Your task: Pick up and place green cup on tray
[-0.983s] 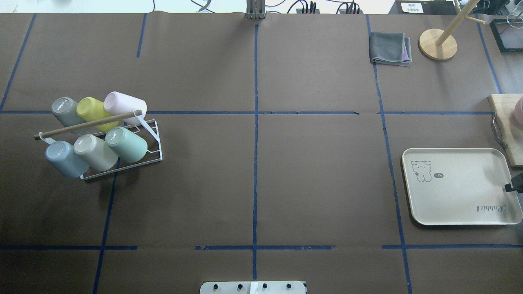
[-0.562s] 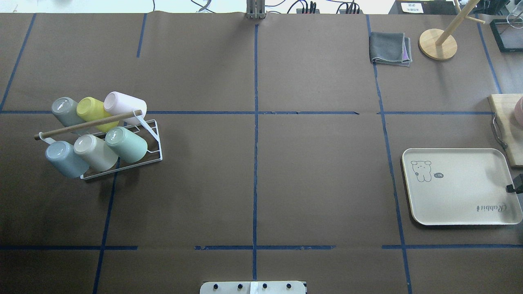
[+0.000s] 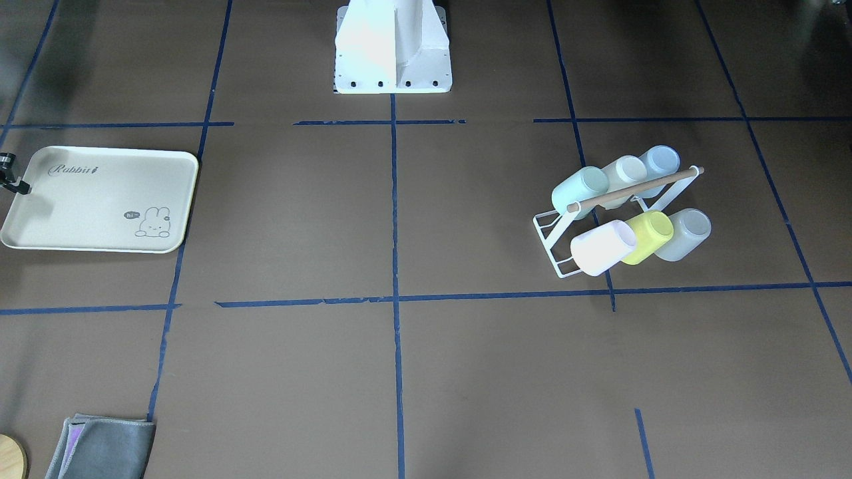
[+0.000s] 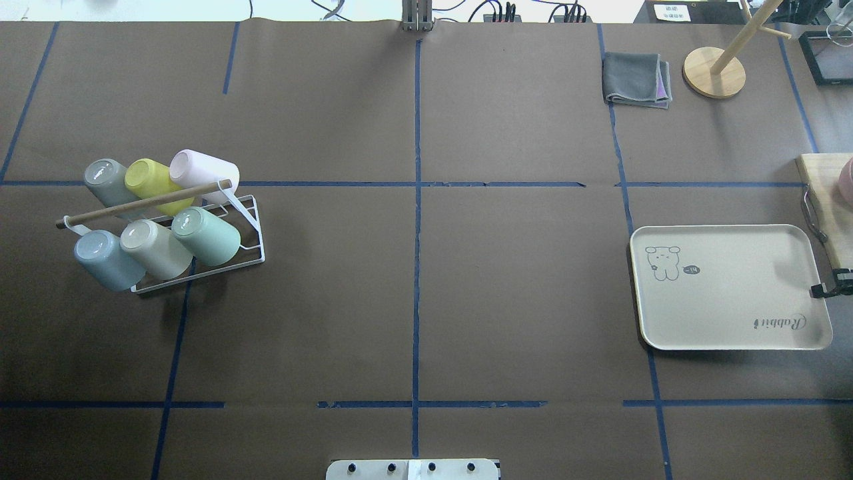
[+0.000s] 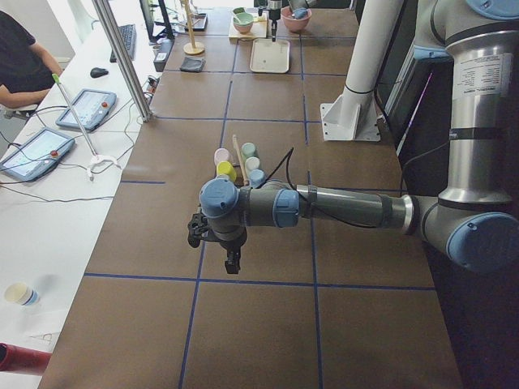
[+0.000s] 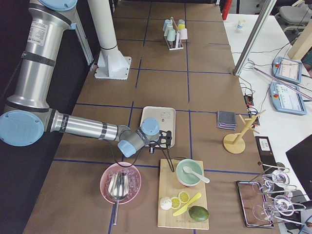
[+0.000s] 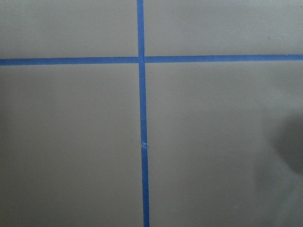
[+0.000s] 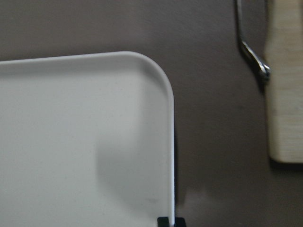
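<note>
Next, my right gripper lets go of the cream tray across the middle blue tape line (image 3: pixel 392 189), there beside the white wire rack.
The green cup (image 4: pixel 206 237) lies tilted, bottom up, on a white wire rack (image 4: pixel 250 250) at the table's left, among several other cups; it also shows in the front view (image 3: pixel 579 189). The cream tray (image 4: pixel 730 300) with the bunny drawing lies at the right, also in the front view (image 3: pixel 86 206). My right gripper (image 4: pixel 825 289) is at the tray's right rim; in the right wrist view the rim (image 8: pixel 171 142) runs between the fingertips, which are shut on it. My left gripper (image 5: pixel 220 243) shows only in the exterior left view, above bare table, and I cannot tell its state.
A wooden cutting board (image 4: pixel 826 200) with a metal handle lies just right of the tray. A folded grey cloth (image 4: pixel 636 80) and a wooden stand (image 4: pixel 713 72) are at the back right. A pink bowl (image 6: pixel 120 183) stands near the right arm.
The tray has been lifted and carried left and a little away from the robot, by my right gripper at its rim. The cups and rack have not moved.
</note>
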